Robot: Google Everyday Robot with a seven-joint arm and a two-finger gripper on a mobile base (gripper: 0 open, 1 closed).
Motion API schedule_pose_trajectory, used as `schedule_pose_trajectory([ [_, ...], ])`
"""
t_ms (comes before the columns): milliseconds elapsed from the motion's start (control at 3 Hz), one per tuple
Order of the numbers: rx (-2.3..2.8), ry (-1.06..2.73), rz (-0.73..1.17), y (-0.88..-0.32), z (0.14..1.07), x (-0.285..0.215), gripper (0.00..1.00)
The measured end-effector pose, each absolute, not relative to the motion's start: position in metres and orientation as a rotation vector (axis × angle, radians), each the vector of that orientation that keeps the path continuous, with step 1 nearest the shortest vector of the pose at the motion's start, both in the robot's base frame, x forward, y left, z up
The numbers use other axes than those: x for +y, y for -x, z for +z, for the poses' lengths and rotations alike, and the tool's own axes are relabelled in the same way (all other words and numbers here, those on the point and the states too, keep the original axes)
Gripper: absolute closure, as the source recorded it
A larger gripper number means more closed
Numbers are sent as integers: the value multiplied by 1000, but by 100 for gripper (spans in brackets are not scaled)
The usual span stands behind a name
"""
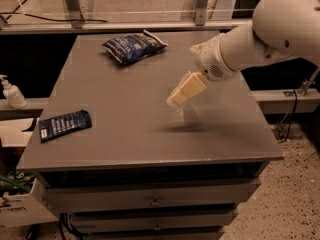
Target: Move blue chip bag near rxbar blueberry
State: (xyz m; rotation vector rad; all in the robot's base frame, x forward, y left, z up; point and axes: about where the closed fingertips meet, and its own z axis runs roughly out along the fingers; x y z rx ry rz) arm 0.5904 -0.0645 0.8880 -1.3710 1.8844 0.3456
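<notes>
Next, I move my gripper over to the middle of the blue chip bag (140, 47) at the far side of the table and close it there.
The blue chip bag (133, 47), puffy and dark blue with white lettering, lies at the far middle of the grey table (125, 129). The rxbar blueberry (65, 125), a flat dark-blue wrapper with white text, lies near the table's front left edge. My gripper (176, 100) hangs above the table's middle right, on the white arm that reaches in from the right. It is well to the right of and nearer than the chip bag, and holds nothing that I can see.
A white pump bottle (12, 93) stands on a ledge left of the table. Drawers (155, 200) sit under the tabletop. A white box (20, 210) is on the floor at the lower left. A rail runs behind the table.
</notes>
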Motion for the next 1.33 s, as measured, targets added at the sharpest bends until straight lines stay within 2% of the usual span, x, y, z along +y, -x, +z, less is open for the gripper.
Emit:
schedule_pose_trajectory([
  [667,1776,1273,265,-666,873,-3,0],
  [1333,1777,1143,278,-752,856,41,0],
])
